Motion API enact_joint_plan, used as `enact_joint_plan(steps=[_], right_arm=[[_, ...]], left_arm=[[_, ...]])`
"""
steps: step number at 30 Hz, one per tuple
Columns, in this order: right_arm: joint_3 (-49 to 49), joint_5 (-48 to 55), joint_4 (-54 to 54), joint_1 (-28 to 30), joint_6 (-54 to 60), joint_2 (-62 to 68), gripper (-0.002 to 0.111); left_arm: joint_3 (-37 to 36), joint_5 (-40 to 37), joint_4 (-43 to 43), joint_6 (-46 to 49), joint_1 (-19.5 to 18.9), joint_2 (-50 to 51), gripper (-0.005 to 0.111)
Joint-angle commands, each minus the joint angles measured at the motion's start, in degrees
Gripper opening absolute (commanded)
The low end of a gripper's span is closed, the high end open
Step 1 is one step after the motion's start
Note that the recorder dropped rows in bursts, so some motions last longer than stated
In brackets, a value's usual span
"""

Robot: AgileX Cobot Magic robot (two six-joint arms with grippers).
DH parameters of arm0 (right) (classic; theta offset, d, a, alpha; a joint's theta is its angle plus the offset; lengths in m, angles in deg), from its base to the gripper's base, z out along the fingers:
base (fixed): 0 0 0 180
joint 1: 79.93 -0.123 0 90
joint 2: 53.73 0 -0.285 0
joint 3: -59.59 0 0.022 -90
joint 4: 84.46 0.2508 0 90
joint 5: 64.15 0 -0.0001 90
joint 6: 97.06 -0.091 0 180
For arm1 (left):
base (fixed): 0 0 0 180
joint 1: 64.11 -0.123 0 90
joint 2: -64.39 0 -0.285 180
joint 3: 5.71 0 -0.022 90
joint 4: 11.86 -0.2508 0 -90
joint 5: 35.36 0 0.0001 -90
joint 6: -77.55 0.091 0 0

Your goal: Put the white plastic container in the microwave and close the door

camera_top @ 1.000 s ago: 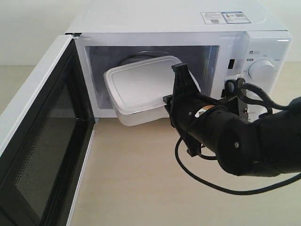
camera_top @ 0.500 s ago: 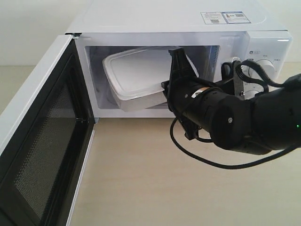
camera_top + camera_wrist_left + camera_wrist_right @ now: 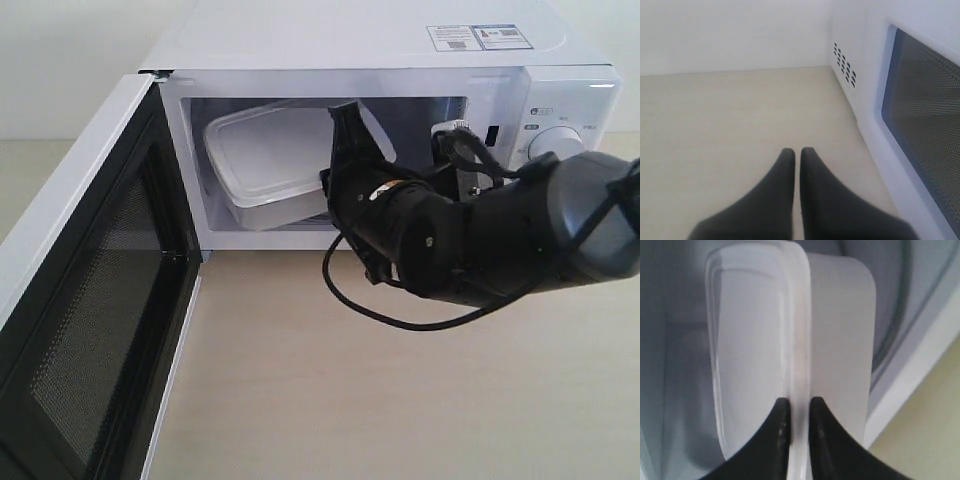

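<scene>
Next, I release the white plastic container with my right gripper on the glass turntable point(image 3: 322, 170), in the middle of the inside of the microwave.
The white plastic container point(image 3: 268, 160) hangs tilted inside the cavity of the microwave point(image 3: 350, 45), most of it past the front opening. My right gripper point(image 3: 345, 165) is shut on the container's lid rim point(image 3: 799, 365), one finger on each side. The door point(image 3: 85, 300) stands wide open at the left, its dark mesh window facing inward. In the left wrist view my left gripper point(image 3: 797, 152) is shut with nothing in it, low over the table beside the door's outer face point(image 3: 922, 120). The left gripper does not show in the exterior view.
The right arm's black body and its looping cable point(image 3: 345, 290) fill the space in front of the microwave's opening. The dial panel point(image 3: 560, 140) sits right of the cavity. The light wooden tabletop point(image 3: 330, 400) stretches toward the camera. The glass turntable point(image 3: 900, 315) lies behind the container.
My right gripper has carried the container up, left and deeper into the microwave cavity. The right arm has swung further in front of the dial panel. The door has not moved.
</scene>
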Motion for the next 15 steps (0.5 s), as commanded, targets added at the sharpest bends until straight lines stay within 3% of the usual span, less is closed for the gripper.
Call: enact_joint_plan(steps=[1,15], right_arm=[[-3.5,-2.1,1.8,0.6,0.8,3.1,0.000],[-5.7,-11.1,7.7,1.7,1.4,7.6,0.000]], left_arm=[[-0.1,0.1,0.5,-0.4,-0.2,-0.2,0.004],[-0.1,0.1,0.5,-0.4,-0.2,-0.2,0.004]])
